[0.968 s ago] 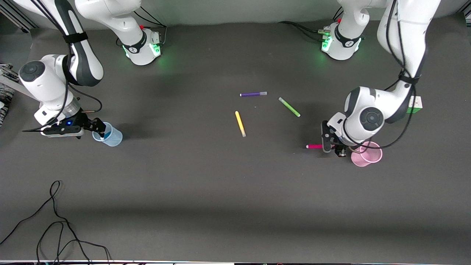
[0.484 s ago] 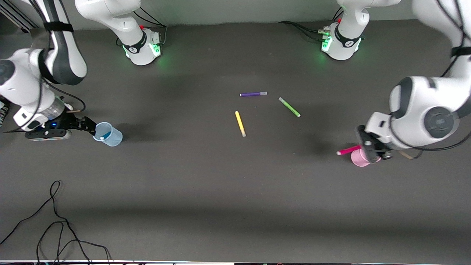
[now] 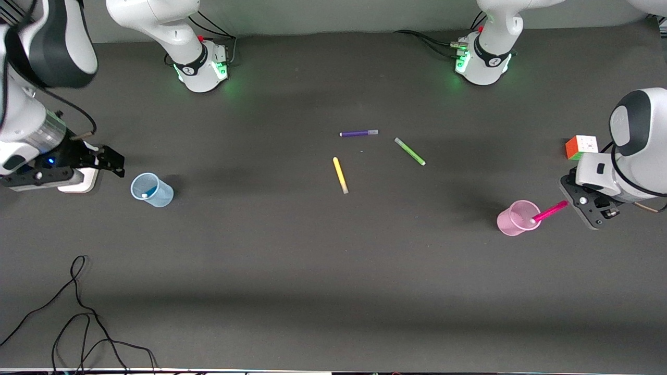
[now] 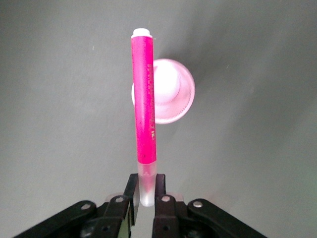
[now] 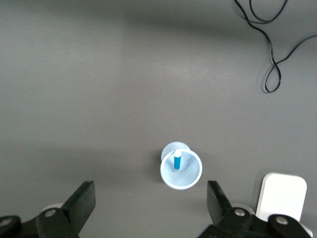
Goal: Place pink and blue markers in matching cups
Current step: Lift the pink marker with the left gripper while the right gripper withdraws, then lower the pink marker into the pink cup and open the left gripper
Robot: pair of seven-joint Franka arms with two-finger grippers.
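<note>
Next, my left gripper lets go of the pink marker inside the pink cup point(image 3: 523, 219) point(image 4: 168, 91), so that it leans against the cup's rim.
The pink marker point(image 3: 550, 212) is held by its pale cap in my left gripper point(image 3: 572, 200), which is shut on it. It slants down, with its free end well above the pink cup point(image 3: 513, 221). The left wrist view shows the marker point(image 4: 144, 114) lying across the pink cup point(image 4: 173, 91), above my left gripper point(image 4: 147, 191). The blue marker point(image 3: 147, 194) stands inside the blue cup point(image 3: 152, 190). My right gripper point(image 3: 117, 164) is open and empty, beside that cup toward the right arm's end. The right wrist view shows the blue cup point(image 5: 181, 172), the blue marker point(image 5: 177, 159) and my right gripper point(image 5: 151, 203).
A purple marker point(image 3: 358, 133), a green marker point(image 3: 409, 151) and a yellow marker point(image 3: 340, 175) lie mid-table. A colour cube point(image 3: 581, 147) sits by the left arm. A white block point(image 3: 78, 181) lies under the right hand. A black cable point(image 3: 78, 312) curls near the front edge.
My left gripper swung the pink marker across the pink cup toward the left arm's end, its free end now well above the cup. My right gripper drew away from the blue cup.
</note>
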